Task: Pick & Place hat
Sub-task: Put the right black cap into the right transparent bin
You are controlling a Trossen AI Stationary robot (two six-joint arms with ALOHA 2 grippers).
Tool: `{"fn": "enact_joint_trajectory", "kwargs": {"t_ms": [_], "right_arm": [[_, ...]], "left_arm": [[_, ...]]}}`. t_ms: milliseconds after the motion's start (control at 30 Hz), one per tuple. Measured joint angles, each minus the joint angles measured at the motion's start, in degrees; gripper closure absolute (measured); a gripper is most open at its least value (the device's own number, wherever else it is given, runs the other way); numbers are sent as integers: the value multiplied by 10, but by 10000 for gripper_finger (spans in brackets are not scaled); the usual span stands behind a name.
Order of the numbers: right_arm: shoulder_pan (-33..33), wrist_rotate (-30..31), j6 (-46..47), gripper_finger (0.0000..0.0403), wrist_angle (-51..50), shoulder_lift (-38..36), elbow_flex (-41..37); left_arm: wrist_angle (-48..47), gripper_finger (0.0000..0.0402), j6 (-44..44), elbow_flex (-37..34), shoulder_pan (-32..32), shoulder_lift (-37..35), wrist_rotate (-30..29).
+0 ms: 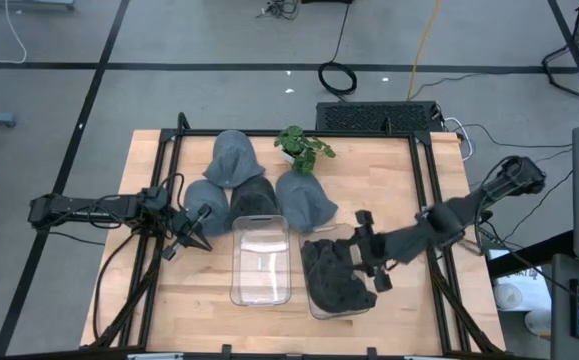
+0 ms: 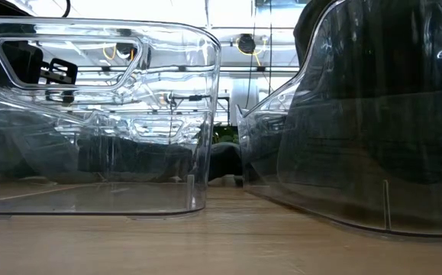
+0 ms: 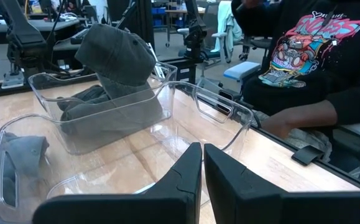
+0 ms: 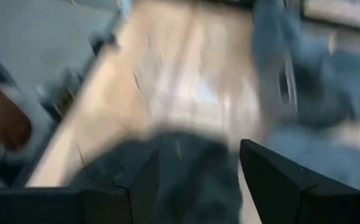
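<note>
My right gripper will take the hat by the button (image 1: 369, 297) on top of its crown, lift it and straighten it, because the dark grey hat lies crumpled and sticks up above the rim of its clear bin.
A dark grey hat (image 1: 337, 278) lies crumpled in the right clear bin (image 1: 319, 305). Its crown (image 3: 114, 53) sticks up above the bin's rim. My right gripper (image 1: 361, 252) hovers open over that bin's right side, its fingers apart above the hat (image 4: 192, 168) and touching nothing that I can see. Several more grey hats (image 1: 234, 158) lie on the table beyond the bins. My left gripper (image 1: 199, 240) waits shut at the table's left, left of the empty clear bin (image 1: 261, 262); it also shows in its wrist view (image 3: 202, 163).
A small potted plant (image 1: 304, 147) stands at the table's far edge behind the hats. Black frame rails (image 1: 424, 190) run along the table's sides. A person in a dark printed shirt (image 3: 304, 56) sits beyond the table's front edge. Bare wood (image 1: 199, 310) lies near the front edge.
</note>
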Motion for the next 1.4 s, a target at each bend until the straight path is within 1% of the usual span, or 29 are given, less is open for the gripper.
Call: {"fn": "enact_joint_trajectory", "kwargs": {"t_ms": [67, 200, 233, 300, 367, 533, 600, 700, 767, 967, 1033, 1100, 1200, 1267, 1333, 1400], "right_arm": [[9, -6, 74, 195, -55, 1, 0], [12, -103, 237, 195, -117, -1, 0], [11, -116, 263, 195, -125, -1, 0], [11, -123, 292, 195, -137, -1, 0], [11, -123, 296, 195, -137, -1, -1], [0, -115, 288, 195, -88, -2, -28], [-7, -134, 290, 195, -72, -2, -41], [-15, -170, 291, 195, -20, -1, -72], [-18, -187, 292, 195, 32, -1, -96], [-36, -265, 291, 195, 205, -1, -182], [-42, -277, 291, 195, 242, -1, -200], [-47, -277, 285, 200, 255, -1, -210], [-57, -277, 265, 223, 257, -1, -215], [-62, -278, 246, 252, 256, -1, -217], [-66, -292, 218, 294, 258, -1, -217], [-69, -307, 183, 346, 265, -1, -217]], "left_arm": [[0, 376, 0, 0, 0, 0, 0], [0, 376, 0, 0, 0, 0, 0], [0, 376, 0, 0, 0, 0, 0], [0, 376, 0, 0, 0, 0, 0], [0, 376, 0, 0, 0, 0, 0], [0, 376, 0, 0, 0, 0, 0], [0, 376, 0, 0, 0, 0, 0], [0, 376, 0, 0, 0, 0, 0], [0, 376, 0, 0, 0, 0, 0], [0, 376, 0, 0, 0, 0, 0], [0, 376, 0, 0, 0, 0, 0], [0, 376, 0, 0, 0, 0, 0], [0, 376, 0, 0, 0, 0, 0], [0, 376, 0, 0, 0, 0, 0], [0, 376, 0, 0, 0, 0, 0], [0, 376, 0, 0, 0, 0, 0]]}}
